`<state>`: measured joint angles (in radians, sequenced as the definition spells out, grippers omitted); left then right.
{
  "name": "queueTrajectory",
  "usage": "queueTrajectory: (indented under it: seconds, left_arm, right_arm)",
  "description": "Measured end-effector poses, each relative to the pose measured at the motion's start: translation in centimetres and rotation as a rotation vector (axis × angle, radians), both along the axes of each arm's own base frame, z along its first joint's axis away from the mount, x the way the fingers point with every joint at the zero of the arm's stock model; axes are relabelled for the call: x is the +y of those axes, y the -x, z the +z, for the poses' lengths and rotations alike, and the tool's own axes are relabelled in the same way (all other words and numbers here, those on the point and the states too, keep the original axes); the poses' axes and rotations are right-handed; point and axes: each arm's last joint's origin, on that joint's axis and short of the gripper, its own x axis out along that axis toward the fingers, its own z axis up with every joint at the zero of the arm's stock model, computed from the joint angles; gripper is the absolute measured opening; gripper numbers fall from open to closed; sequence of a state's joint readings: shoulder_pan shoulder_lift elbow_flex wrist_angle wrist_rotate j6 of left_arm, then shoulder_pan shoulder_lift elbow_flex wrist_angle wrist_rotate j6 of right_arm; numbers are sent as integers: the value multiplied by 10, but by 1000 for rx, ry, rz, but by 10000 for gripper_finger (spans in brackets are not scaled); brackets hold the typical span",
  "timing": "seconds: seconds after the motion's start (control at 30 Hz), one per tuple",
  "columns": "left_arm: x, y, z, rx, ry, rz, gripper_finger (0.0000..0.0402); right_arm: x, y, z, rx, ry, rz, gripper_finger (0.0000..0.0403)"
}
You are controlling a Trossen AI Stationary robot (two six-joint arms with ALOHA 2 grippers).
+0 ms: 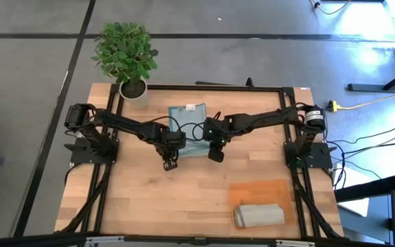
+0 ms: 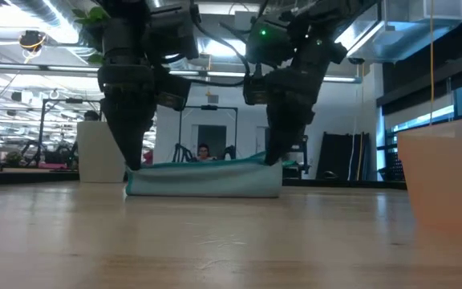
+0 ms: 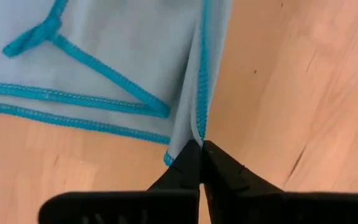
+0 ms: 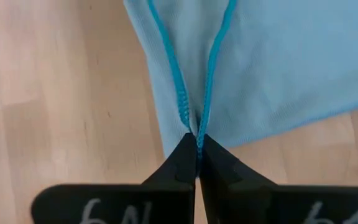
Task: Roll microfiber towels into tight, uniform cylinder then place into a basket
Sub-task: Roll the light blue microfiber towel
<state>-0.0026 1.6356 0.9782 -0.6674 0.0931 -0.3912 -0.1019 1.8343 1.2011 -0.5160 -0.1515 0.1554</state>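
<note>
The robot's right gripper pinches the teal hems while the towel's folded edge lies beside them, so it should put the hems down and pinch that fold (image 4: 163,127) for rolling.
A pale blue microfiber towel (image 1: 187,127) with teal stitched edges lies at the table's middle, toward the far side, partly folded on itself. My left gripper (image 1: 169,163) is shut on its near left corner and my right gripper (image 1: 215,155) on its near right corner. In the low view both corners are raised a little while the rest of the towel (image 2: 203,181) lies on the table. A rolled grey-beige towel (image 1: 259,215) lies on the near part of the orange basket (image 1: 262,191) at the near right. My left gripper pinches the towel's near left corner (image 3: 191,134) between its two fingertips, where teal hems meet. The fingers come from above, pointing steeply down. The corner is lifted; the cloth behind it runs slack down to the table. My right gripper pinches the towel's near right corner (image 4: 197,127) between its fingertips, two teal hems running together into the hold. It comes from above, slanting down. The corner is raised off the table, and the rest of the cloth lies on the wood.
A potted plant in a white pot (image 1: 133,89) stands at the far left corner. A black frame (image 1: 204,87) borders the table. Bare wood (image 1: 156,206) lies on the near left. In the low view the basket's wall (image 2: 443,181) shows at the right.
</note>
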Motion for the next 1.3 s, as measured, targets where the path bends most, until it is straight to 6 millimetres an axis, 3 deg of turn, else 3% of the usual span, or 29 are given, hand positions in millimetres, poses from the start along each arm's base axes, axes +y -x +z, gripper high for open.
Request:
queueTrajectory:
  seconds: [0.33,0.53,0.77,0.93,1.1,1.3]
  left_arm:
    - [1,-1,0,-8,-21,46,0]
    - [4,-1,0,-9,-101,134,12]
    - [4,-1,0,-10,-104,131,65]
    - [5,-1,0,-10,-106,131,94]
    - [13,1,4,-13,-107,157,97]
    - [24,9,24,-76,-139,208,94]
  right_arm:
    - [-2,-5,-1,-51,30,47,23]
    - [-3,-8,0,-79,55,39,82]
    - [-6,-8,0,-66,167,-10,159]
    - [-6,-7,5,-72,211,48,194]
    - [5,-11,19,-69,234,158,206]
    - [30,-14,28,-77,218,293,205]
